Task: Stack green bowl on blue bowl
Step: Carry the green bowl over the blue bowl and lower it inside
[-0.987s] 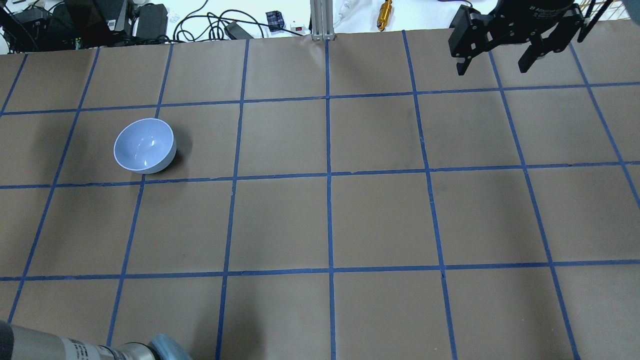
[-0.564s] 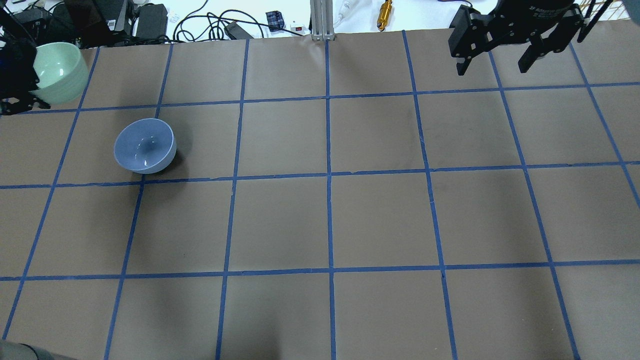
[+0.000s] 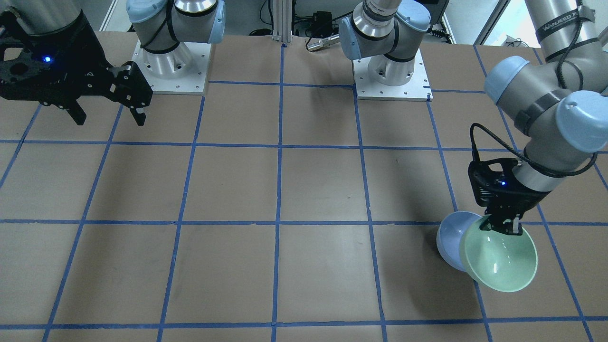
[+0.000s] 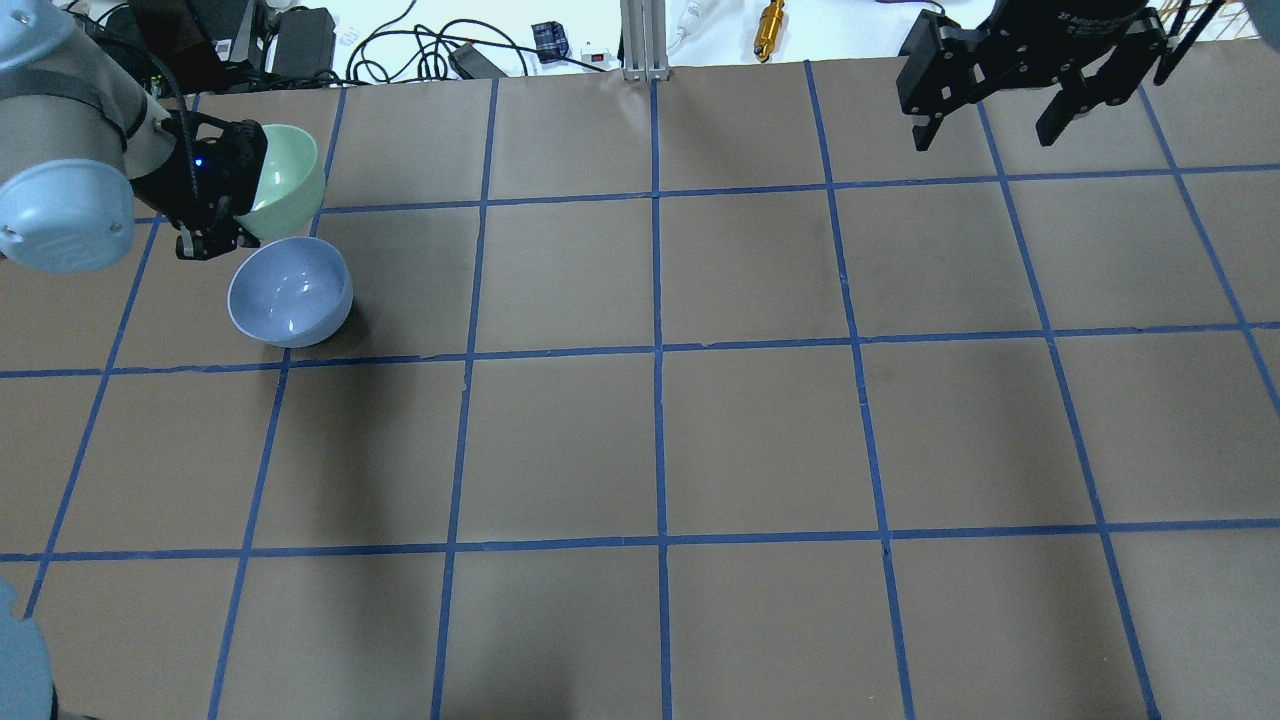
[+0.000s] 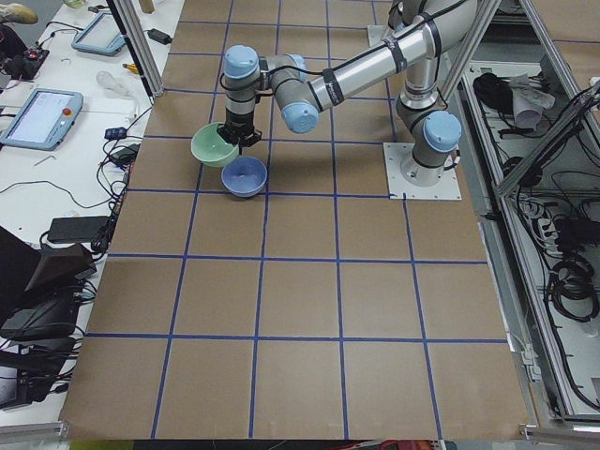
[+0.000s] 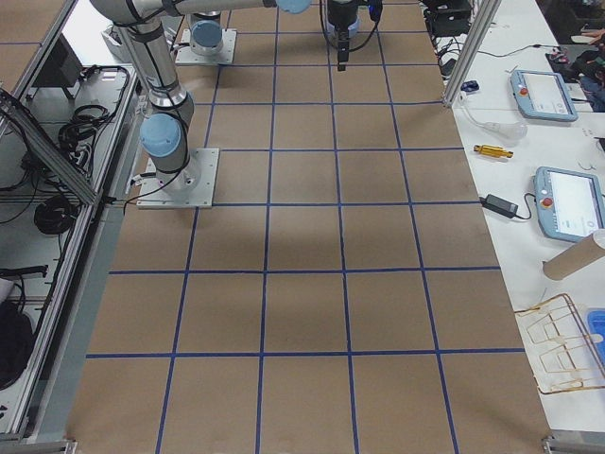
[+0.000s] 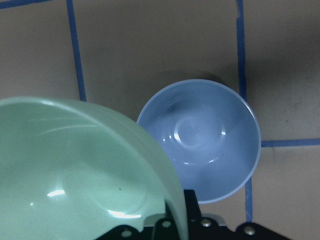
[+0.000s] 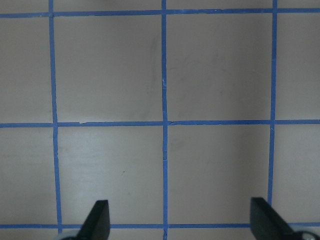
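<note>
My left gripper will release the green bowl, held tilted beside the blue bowl now, nested inside the hollow of the blue bowl (image 3: 470, 240) (image 7: 199, 141), with the green bowl's base down.
The blue bowl (image 4: 290, 292) stands upright on the table at the far left; it also shows in the front view (image 3: 450, 241), the left side view (image 5: 244, 176) and the left wrist view (image 7: 205, 140). My left gripper (image 4: 215, 240) is shut on the rim of the green bowl (image 4: 285, 180), holding it tilted in the air just beyond and beside the blue bowl. The green bowl overlaps the blue bowl in the front view (image 3: 501, 259) and fills the lower left of the left wrist view (image 7: 75, 175). My right gripper (image 4: 990, 125) hangs open and empty at the far right.
Cables, power bricks and a brass part (image 4: 770, 28) lie past the table's far edge. The arm bases (image 3: 389, 71) stand on white plates. Blue tape lines grid the brown table (image 4: 660, 440).
My left arm has carried the green bowl rightward from the far left edge to just beyond the blue bowl. The right gripper has not moved.
</note>
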Controlling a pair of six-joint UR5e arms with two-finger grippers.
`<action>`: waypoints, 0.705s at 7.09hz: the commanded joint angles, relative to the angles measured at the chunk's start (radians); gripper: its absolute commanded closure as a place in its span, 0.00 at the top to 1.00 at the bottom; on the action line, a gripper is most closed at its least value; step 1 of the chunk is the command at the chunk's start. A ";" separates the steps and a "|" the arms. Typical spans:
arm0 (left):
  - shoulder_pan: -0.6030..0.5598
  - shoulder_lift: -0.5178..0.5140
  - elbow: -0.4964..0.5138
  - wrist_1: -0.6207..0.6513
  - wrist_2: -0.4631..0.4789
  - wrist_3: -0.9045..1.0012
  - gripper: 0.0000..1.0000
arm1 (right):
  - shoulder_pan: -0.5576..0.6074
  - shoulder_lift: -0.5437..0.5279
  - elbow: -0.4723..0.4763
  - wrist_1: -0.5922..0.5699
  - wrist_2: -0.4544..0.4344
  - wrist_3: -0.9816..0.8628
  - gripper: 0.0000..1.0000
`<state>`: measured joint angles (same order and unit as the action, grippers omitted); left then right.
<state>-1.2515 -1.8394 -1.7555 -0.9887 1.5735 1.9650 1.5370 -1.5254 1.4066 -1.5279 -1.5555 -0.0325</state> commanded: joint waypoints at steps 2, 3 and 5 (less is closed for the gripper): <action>0.012 0.011 -0.185 0.235 0.011 0.012 0.00 | 0.000 -0.001 0.000 0.000 0.000 -0.001 1.00; 0.014 0.008 -0.185 0.240 0.010 0.012 0.00 | 0.000 0.001 0.000 0.000 -0.002 -0.001 1.00; 0.049 0.000 -0.186 0.240 0.010 0.032 0.00 | 0.000 0.001 0.000 0.000 -0.002 -0.001 1.00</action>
<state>-1.2230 -1.8348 -1.9385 -0.7532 1.5831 1.9832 1.5370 -1.5250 1.4066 -1.5278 -1.5562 -0.0337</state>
